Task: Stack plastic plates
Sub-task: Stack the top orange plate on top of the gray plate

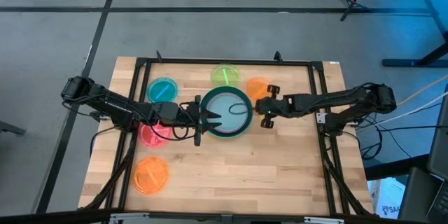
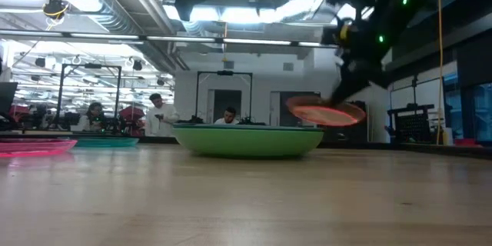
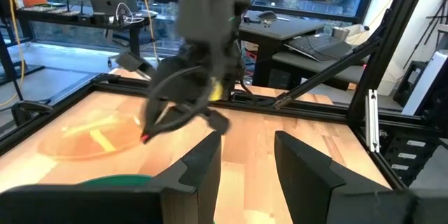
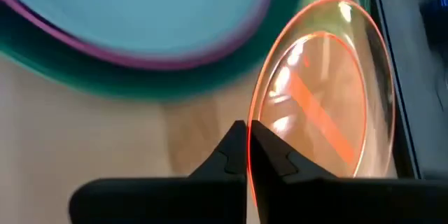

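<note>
The small orange plate will go down in the middle of the grey-teal plate (image 1: pixel 227 113), where I need to set it with my right gripper.
A stack of large plates (image 1: pixel 225 112) sits mid-table, with a dark green rim and a grey-teal plate on top. In the low view the stack (image 2: pixel 247 140) rests on its light green bottom plate. My left gripper (image 1: pixel 222 114) hovers open over the stack. My right gripper (image 1: pixel 264 106) is just right of the stack, shut on a small translucent orange plate (image 1: pixel 257 87). Lying flat on the table are a blue plate (image 1: pixel 162 89), a lime plate (image 1: pixel 225 75), a pink-red plate (image 1: pixel 155 133) and a second orange plate (image 1: pixel 150 175). My right gripper pinches the orange plate's rim (image 4: pixel 250 145) between its two fingers, one on each face. The fingers come steeply down from the table's right side. The plate (image 2: pixel 327 113) is lifted clear of the table, slightly tilted, beside the stack's right edge.
A black metal frame (image 1: pixel 140 66) runs around the table's far and side edges. Bare wood (image 1: pixel 245 175) spreads across the near half of the table. People sit at desks (image 2: pixel 161 115) in the room beyond the far edge.
</note>
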